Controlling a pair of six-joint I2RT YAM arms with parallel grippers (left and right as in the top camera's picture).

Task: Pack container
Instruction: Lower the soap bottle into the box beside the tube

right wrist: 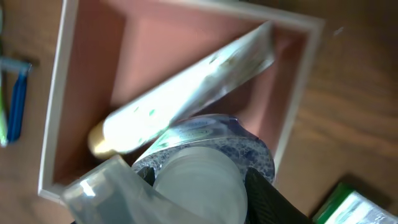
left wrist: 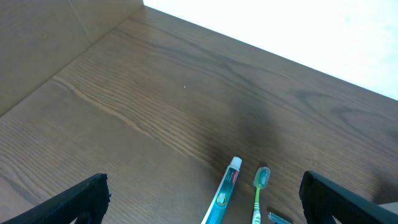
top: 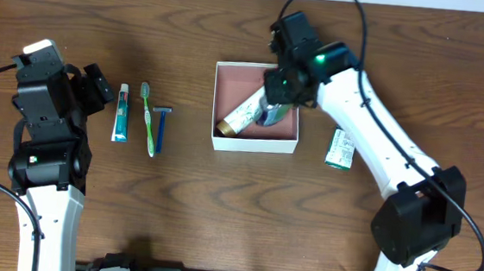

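Note:
Next, I release the bottle from my right gripper so that it is left between the white tube and the container's near side (top: pixel 265 129) (right wrist: pixel 169 188). The bottle is now held over the container.
The container (top: pixel 254 143) is a shallow white-walled box with a reddish-brown floor at the table's middle; it also shows in the right wrist view (right wrist: pixel 62 81). A white tube with a gold cap (top: pixel 240 115) (right wrist: pixel 186 93) lies diagonally inside. My right gripper (top: pixel 272 101) is shut on a bottle with a translucent pump top and blue-patterned shoulder (right wrist: pixel 199 180), held over the container's right part. My left gripper (left wrist: pixel 199 199) is open and empty above a toothpaste tube (top: pixel 122 113) (left wrist: pixel 222 193), a green toothbrush (top: pixel 148 115) (left wrist: pixel 259 193) and a blue razor (top: pixel 161 127) (left wrist: pixel 277 218).
A small green-and-white carton (top: pixel 339 149) lies on the table right of the container, also at the lower right of the right wrist view (right wrist: pixel 354 208). A white wall edge runs along the table's far side (left wrist: pixel 311 31).

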